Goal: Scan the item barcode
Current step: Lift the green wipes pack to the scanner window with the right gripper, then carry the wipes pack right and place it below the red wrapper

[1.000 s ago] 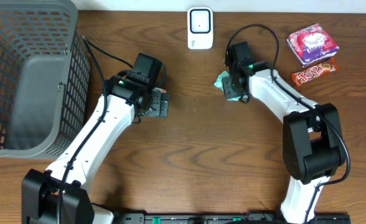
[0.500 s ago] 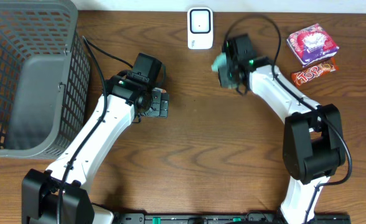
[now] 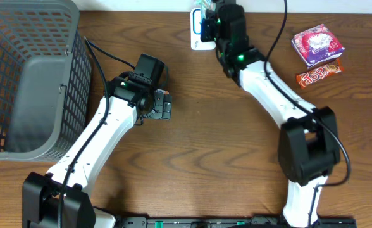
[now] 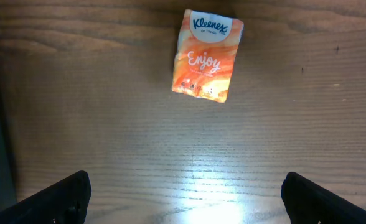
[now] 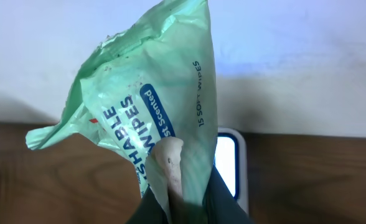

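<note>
The robot's right gripper should set the pale green pack of wipes, now upright in front of the barcode scanner, down on the bare wood diagonally (image 3: 362,112) in front of the orange Topic bar.
A pale green pack of wipes (image 5: 152,112) is pinched at its lower edge by my right gripper (image 5: 189,208), which is shut on it. The pack hangs upright in front of the white barcode scanner (image 5: 228,163), whose lit window shows just behind it. From above, the right gripper (image 3: 210,19) sits at the table's back edge over the scanner (image 3: 197,38), and the pack (image 3: 202,7) shows only as a green sliver. My left gripper (image 4: 186,196) is open above bare wood, with nothing between its fingers.
An orange Kleenex tissue pack (image 4: 206,55) lies on the wood ahead of the left gripper (image 3: 162,105). A grey mesh basket (image 3: 9,136) fills the left side. A purple snack pack (image 3: 317,44) and an orange Topic bar (image 3: 319,73) lie at the back right.
The right gripper shut on the wipes pack, lifted it off the table and carried it back and left to the scanner. The left arm stayed still.
</note>
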{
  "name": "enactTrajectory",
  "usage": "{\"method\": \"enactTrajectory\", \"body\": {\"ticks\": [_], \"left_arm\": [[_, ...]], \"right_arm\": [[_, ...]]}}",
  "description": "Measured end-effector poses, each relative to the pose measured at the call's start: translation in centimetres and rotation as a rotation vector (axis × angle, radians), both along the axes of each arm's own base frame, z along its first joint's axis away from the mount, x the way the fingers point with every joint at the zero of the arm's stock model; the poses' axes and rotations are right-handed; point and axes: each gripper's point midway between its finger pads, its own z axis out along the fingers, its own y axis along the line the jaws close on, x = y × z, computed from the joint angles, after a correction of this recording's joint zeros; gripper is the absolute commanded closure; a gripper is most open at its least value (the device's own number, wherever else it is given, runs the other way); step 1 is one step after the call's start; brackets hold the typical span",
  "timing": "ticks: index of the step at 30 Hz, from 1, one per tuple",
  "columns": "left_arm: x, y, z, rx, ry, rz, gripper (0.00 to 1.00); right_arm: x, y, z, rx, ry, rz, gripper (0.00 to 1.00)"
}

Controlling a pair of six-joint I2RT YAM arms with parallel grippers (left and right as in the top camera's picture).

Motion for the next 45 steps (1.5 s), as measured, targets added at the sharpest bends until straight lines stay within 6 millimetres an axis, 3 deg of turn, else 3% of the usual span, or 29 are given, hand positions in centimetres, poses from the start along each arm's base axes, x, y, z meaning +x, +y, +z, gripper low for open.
{"method": "enactTrajectory", "body": {"ticks": [2, 6, 8, 11, 14, 16, 18, 19, 20, 21, 22, 26, 29, 32, 34, 37, 39, 45], "left_arm": [[0.0, 0.0, 0.0, 0.0, 0.0, 0.0, 0.02], [0.0, 0.0, 0.0, 0.0, 0.0, 0.0, 0.02], [0.0, 0.0, 0.0, 0.0, 0.0, 0.0, 0.02], [0.0, 0.0, 0.0, 0.0, 0.0, 0.0, 0.02], [0.0, 0.0, 0.0, 0.0, 0.0, 0.0, 0.02], [0.0, 0.0, 0.0, 0.0, 0.0, 0.0, 0.02], [0.0, 0.0, 0.0, 0.0, 0.0, 0.0, 0.02], [0.0, 0.0, 0.0, 0.0, -0.001, 0.0, 0.02], [0.0, 0.0, 0.0, 0.0, 0.0, 0.0, 0.02], [0.0, 0.0, 0.0, 0.0, -0.001, 0.0, 0.02], [0.0, 0.0, 0.0, 0.0, 0.0, 0.0, 0.02], [0.0, 0.0, 0.0, 0.0, -0.001, 0.0, 0.02], [0.0, 0.0, 0.0, 0.0, 0.0, 0.0, 0.02], [0.0, 0.0, 0.0, 0.0, 0.0, 0.0, 0.03], [0.0, 0.0, 0.0, 0.0, 0.0, 0.0, 0.02], [0.0, 0.0, 0.0, 0.0, 0.0, 0.0, 0.02], [0.0, 0.0, 0.0, 0.0, 0.0, 0.0, 0.02], [0.0, 0.0, 0.0, 0.0, 0.0, 0.0, 0.02]], "right_arm": [[0.8, 0.3, -1.4, 0.023, 0.001, -0.017, 0.99], [2.1, 0.6, -7.7, 0.016, 0.123, -0.045, 0.99], [2.4, 0.8, -9.2, -0.002, 0.172, -0.044, 0.99], [2.2, 0.5, -9.9, -0.042, 0.242, -0.045, 0.99], [2.1, -0.9, -8.8, -0.085, 0.289, -0.08, 0.99], [1.5, -3.2, -8.3, -0.131, 0.345, -0.131, 0.99], [0.9, -6.8, -7.5, -0.175, 0.391, -0.212, 0.99], [-0.2, -10.9, -7.0, -0.214, 0.452, -0.305, 0.99], [-0.8, -13.1, -6.8, -0.225, 0.485, -0.358, 0.99], [-2.7, -18.6, -6.6, -0.251, 0.568, -0.485, 0.99], [-3.5, -21.5, -6.7, -0.253, 0.607, -0.55, 0.99], [-7.9, -31.9, -8.1, -0.231, 0.773, -0.797, 0.99], [-10.3, -37.7, -9.2, -0.174, 0.826, -0.937, 0.98], [-12.1, -41.1, -10.8, -0.124, 0.861, -1.012, 0.84], [-13.0, -42.4, -12.3, -0.086, 0.879, -1.043, 0.7], [-14.0, -43.3, -14.3, -0.046, 0.907, -1.051, 0.35], [-14.3, -43.6, -15.1, -0.033, 0.918, -1.038, 0.18], [-14.1, -43.2, -15.1, -0.032, 0.926, -0.976, 0.06]]}}
